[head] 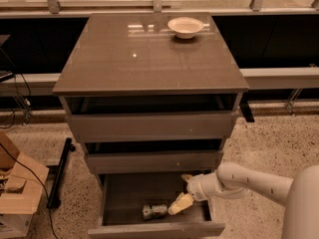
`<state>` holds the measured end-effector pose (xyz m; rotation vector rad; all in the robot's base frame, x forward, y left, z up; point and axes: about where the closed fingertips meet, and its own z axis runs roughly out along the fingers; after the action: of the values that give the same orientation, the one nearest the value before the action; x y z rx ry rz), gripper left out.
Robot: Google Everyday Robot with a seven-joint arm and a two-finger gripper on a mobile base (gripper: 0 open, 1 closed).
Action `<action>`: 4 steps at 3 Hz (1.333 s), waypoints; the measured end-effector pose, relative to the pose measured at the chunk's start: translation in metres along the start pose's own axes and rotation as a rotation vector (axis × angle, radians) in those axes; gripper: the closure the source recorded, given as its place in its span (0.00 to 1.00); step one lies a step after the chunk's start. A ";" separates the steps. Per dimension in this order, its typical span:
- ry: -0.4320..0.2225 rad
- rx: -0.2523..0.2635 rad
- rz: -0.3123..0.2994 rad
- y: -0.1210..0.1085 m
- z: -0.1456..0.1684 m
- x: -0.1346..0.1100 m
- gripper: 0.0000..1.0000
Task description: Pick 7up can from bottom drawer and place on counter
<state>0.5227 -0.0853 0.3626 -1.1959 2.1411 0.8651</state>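
The 7up can's body (156,211) is in the open bottom drawer. My gripper will move over to it next and close there.
The 7up can (154,211) lies on its side on the floor of the open bottom drawer (119,203), near its front. My gripper (180,193) is down inside the drawer, just right of the can, and it is open. Its lower cream finger (180,203) reaches to the can's right end; I cannot tell if it touches. The other finger (187,178) points toward the back of the drawer. The white arm (249,180) comes in from the right. The counter (149,59) tops the cabinet, glossy and grey-brown.
A white bowl (185,27) stands at the counter's far right. The two upper drawers (149,126) are slightly ajar above the gripper. A cardboard box (20,188) and a black bar (60,171) lie on the floor at left.
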 end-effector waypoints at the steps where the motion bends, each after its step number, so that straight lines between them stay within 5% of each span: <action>1: -0.007 -0.001 0.002 -0.004 0.003 0.000 0.00; 3: 0.168 0.078 -0.002 -0.040 0.054 0.030 0.00; 4: 0.199 0.092 0.002 -0.059 0.080 0.041 0.00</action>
<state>0.5667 -0.0716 0.2657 -1.2793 2.3129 0.6638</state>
